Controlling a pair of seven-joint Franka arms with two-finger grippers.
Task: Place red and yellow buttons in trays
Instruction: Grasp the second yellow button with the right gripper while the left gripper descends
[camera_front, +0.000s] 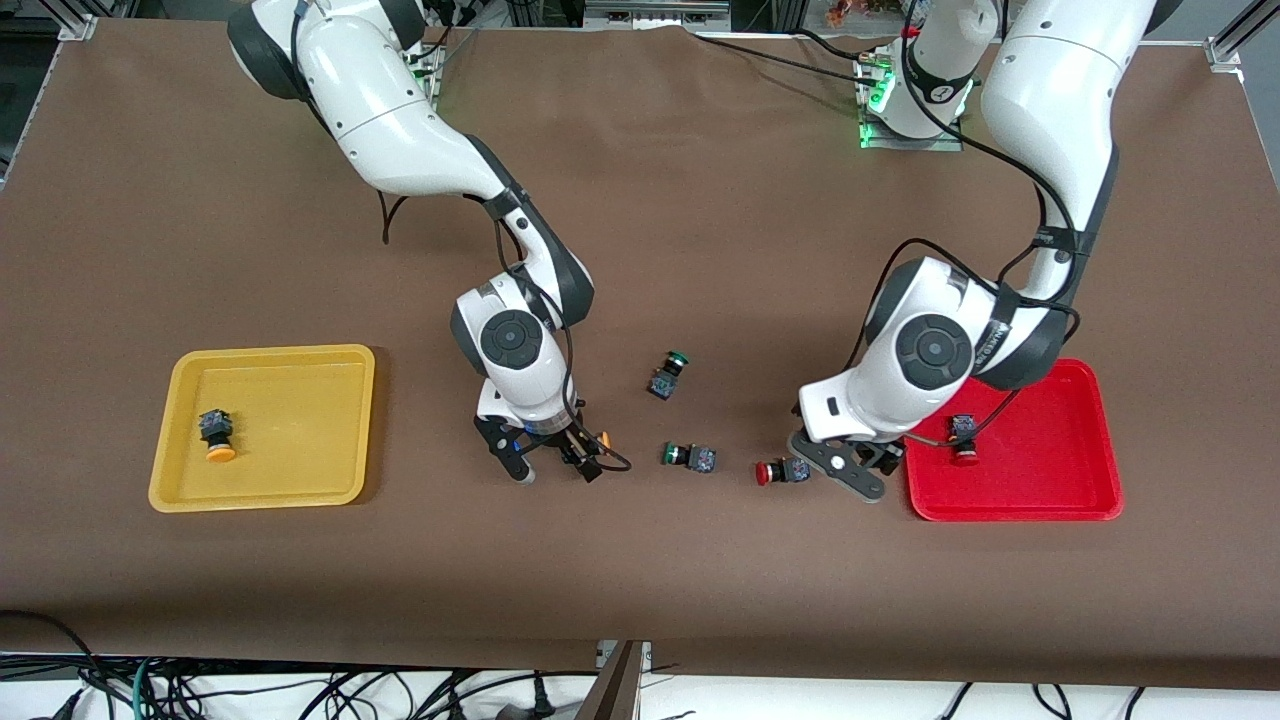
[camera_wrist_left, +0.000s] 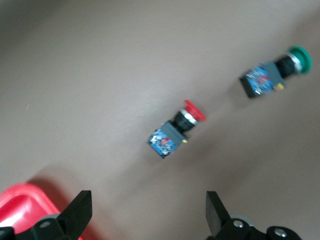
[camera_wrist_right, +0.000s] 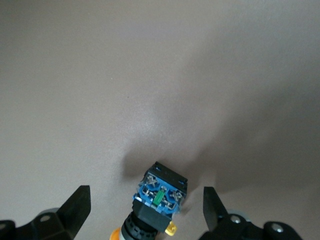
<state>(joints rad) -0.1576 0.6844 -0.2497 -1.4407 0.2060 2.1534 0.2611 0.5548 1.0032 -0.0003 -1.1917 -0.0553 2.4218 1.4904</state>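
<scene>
The red button is on the table. My left gripper should close on its boxy body (camera_front: 795, 470) (camera_wrist_left: 168, 139), leaving the button's red cap sticking out beyond the fingers.
My right gripper (camera_front: 553, 462) is open and low over a yellow button (camera_front: 601, 438) on the table. In the right wrist view that button (camera_wrist_right: 159, 197) lies between the open fingers (camera_wrist_right: 75, 210), not gripped. My left gripper (camera_front: 845, 468) is open and empty, beside the red tray (camera_front: 1010, 500). A red button (camera_front: 783, 471) lies on the table just beside it, and in the left wrist view this button (camera_wrist_left: 175, 132) lies ahead of the fingers. Another red button (camera_front: 965, 438) sits in the red tray. Another yellow button (camera_front: 217, 435) sits in the yellow tray (camera_front: 300, 370).
Two green-capped buttons lie on the table between the arms: one (camera_front: 668, 375) farther from the front camera, one (camera_front: 690, 456) between the two grippers, also in the left wrist view (camera_wrist_left: 272, 75). The red tray's corner (camera_wrist_left: 25, 200) shows there too.
</scene>
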